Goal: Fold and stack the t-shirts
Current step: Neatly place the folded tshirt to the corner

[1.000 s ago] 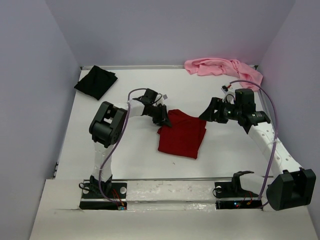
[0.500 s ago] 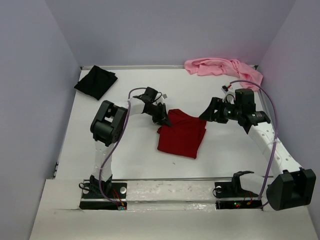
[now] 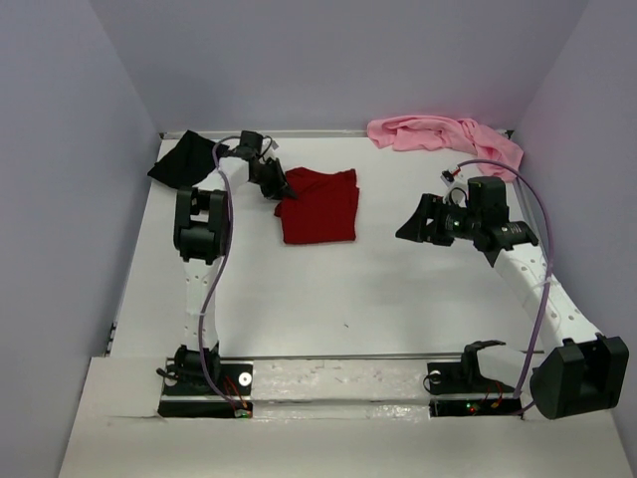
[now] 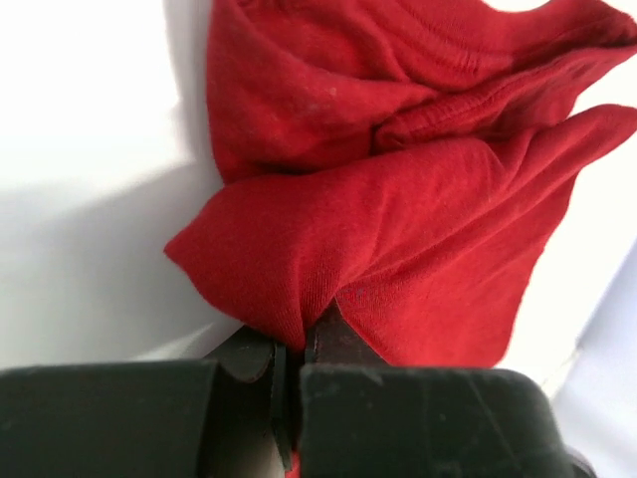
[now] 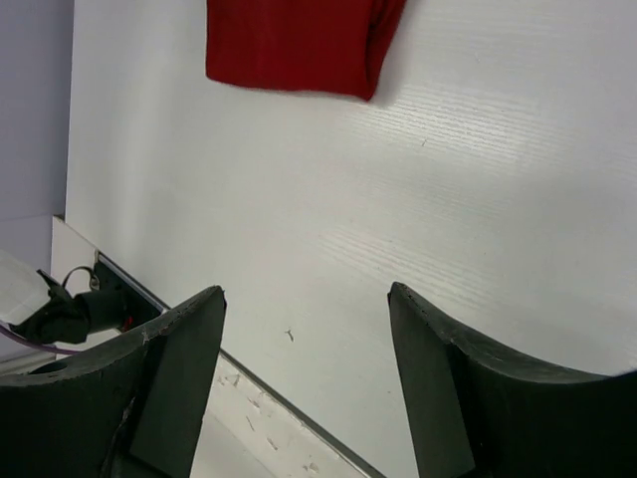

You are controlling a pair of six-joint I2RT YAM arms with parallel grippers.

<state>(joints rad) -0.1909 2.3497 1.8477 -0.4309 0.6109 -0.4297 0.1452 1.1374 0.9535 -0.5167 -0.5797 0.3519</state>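
Observation:
I need to release the dark red t-shirt from my left gripper at the table's back edge (image 3: pixel 259 161), close beside the black t-shirt. The dark red t-shirt still lies on the white table.
The folded dark red t-shirt (image 3: pixel 318 204) lies on the white table toward the back left. My left gripper (image 3: pixel 280 191) is shut on its far-left corner; in the left wrist view the red cloth (image 4: pixel 398 219) bunches up where it enters the closed left gripper (image 4: pixel 304 334). The black t-shirt (image 3: pixel 191 161) lies folded at the back left corner, just behind my left arm. The light pink t-shirt (image 3: pixel 443 134) lies crumpled at the back right. My right gripper (image 3: pixel 410 227) hovers open over the table right of centre, holding nothing; the right wrist view shows the right gripper (image 5: pixel 307 304) spread wide, the red t-shirt (image 5: pixel 294 45) beyond.
Purple walls (image 3: pixel 70 179) close in the table on three sides. A metal rail (image 3: pixel 338 357) runs along the near edge by the arm bases. A cable (image 3: pixel 532 214) loops over my right arm.
My left gripper closed on the red t-shirt's corner and dragged it from the table's centre to the back left, near the black t-shirt. The right arm has stayed put.

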